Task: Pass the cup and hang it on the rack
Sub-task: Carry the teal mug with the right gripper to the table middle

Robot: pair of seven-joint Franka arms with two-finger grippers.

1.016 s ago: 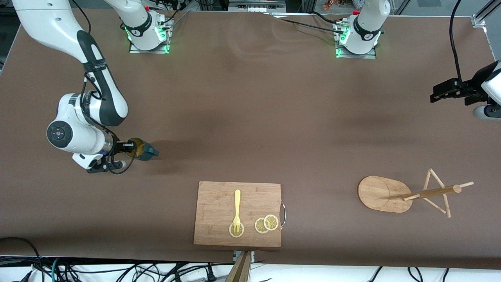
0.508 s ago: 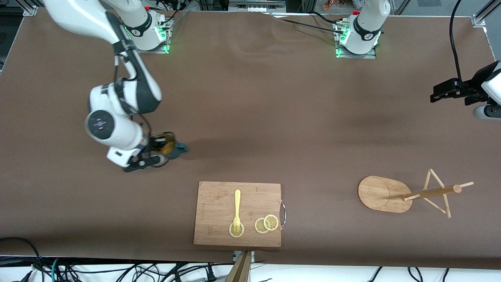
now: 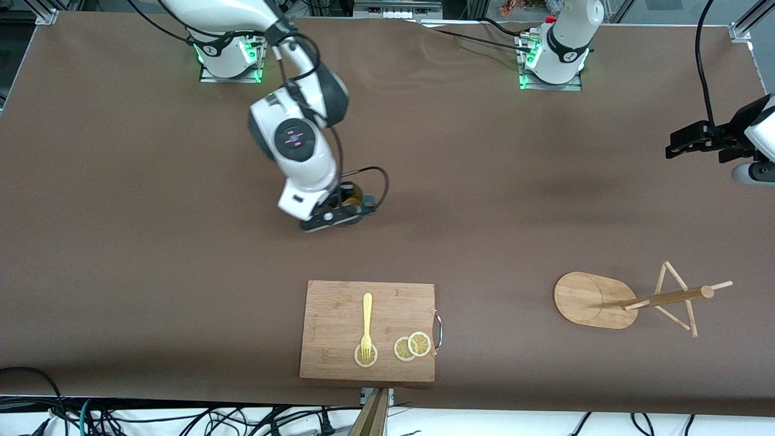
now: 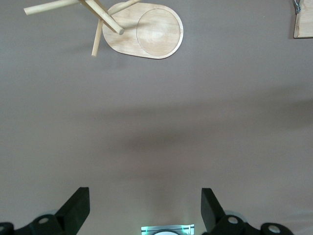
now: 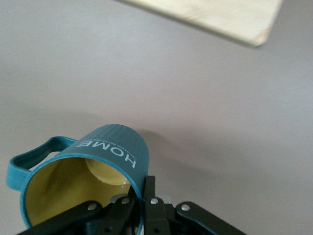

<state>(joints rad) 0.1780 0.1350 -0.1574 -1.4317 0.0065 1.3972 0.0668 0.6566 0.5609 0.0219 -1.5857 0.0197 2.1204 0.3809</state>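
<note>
The robot's right gripper should release the dark teal cup on the bare cloth straight back from the cutting board's handle (image 3: 421, 206). The cup now hangs over the table's bare middle.
The dark teal ribbed cup (image 3: 366, 201), yellowish inside, hangs in my right gripper (image 3: 346, 206) over the bare middle of the table. In the right wrist view the gripper (image 5: 142, 190) is shut on the cup's (image 5: 110, 149) rim, one finger inside and one outside, with the handle pointing away to the side. The bamboo rack (image 3: 591, 300) stands toward the left arm's end; its oval base and pegs also show in the left wrist view (image 4: 149, 32). My left gripper (image 3: 673, 147) waits open and empty (image 4: 144, 198) above that end of the table.
A wooden cutting board (image 3: 339, 309) lies near the front edge, carrying a yellow fork (image 3: 367, 321) and lemon slices (image 3: 412, 346). Its corner shows in the right wrist view (image 5: 234, 17). Brown table cloth lies between the cup and the rack.
My right arm has carried the cup from the right arm's end toward the middle of the table. The left arm has not moved.
</note>
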